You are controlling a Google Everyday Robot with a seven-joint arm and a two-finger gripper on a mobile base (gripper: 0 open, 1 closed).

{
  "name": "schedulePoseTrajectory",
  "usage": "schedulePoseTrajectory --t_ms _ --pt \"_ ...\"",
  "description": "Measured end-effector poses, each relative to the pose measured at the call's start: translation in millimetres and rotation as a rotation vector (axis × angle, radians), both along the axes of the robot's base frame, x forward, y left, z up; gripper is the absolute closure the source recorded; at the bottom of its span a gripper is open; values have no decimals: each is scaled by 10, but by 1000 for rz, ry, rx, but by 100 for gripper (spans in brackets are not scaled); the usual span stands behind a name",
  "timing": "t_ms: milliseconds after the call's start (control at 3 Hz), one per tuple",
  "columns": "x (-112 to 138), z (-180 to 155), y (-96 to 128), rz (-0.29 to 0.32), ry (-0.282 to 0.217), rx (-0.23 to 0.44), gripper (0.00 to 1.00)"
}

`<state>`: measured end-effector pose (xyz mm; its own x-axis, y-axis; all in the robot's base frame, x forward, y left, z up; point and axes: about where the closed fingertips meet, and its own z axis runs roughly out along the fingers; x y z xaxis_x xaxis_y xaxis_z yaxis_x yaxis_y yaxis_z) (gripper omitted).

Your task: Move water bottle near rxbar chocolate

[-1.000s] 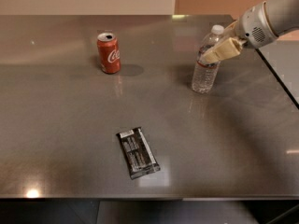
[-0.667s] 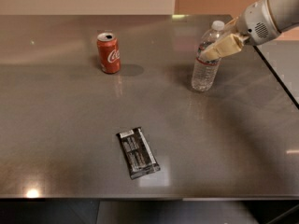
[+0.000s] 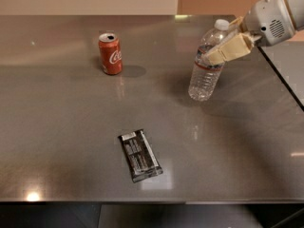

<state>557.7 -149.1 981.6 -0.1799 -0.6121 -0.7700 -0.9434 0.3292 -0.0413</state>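
Next, my gripper sets the water bottle down on the table beside the rxbar chocolate's long edge [image 3: 168,153], the one that faces the dark seam of the table.
The water bottle [image 3: 203,82], clear ribbed plastic with a white cap and a red band, is held just above the right rear of the table, leaning to the right at the top. My gripper [image 3: 219,51] reaches in from the upper right. Its tan fingers [image 3: 230,49] are closed around the bottle's upper part at the label. The rxbar chocolate [image 3: 139,155], a flat black wrapper with white text, lies near the table's front centre, well to the lower left of the bottle.
A red soda can [image 3: 110,53] stands upright at the rear left. The grey metal table [image 3: 66,127] has a dark seam or edge [image 3: 280,77] running along its right side, just right of the bottle.
The bottle has tilted and its base has shifted slightly toward the front with the gripper on it. The can and the bar have not moved.
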Motion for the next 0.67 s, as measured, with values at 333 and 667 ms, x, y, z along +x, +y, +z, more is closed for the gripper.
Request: schedulePoseTrajectory --t_ms 333,667 --pt "-361 39 207 73 6 37 100" --pt "-715 3 483 165 -5 32 100"
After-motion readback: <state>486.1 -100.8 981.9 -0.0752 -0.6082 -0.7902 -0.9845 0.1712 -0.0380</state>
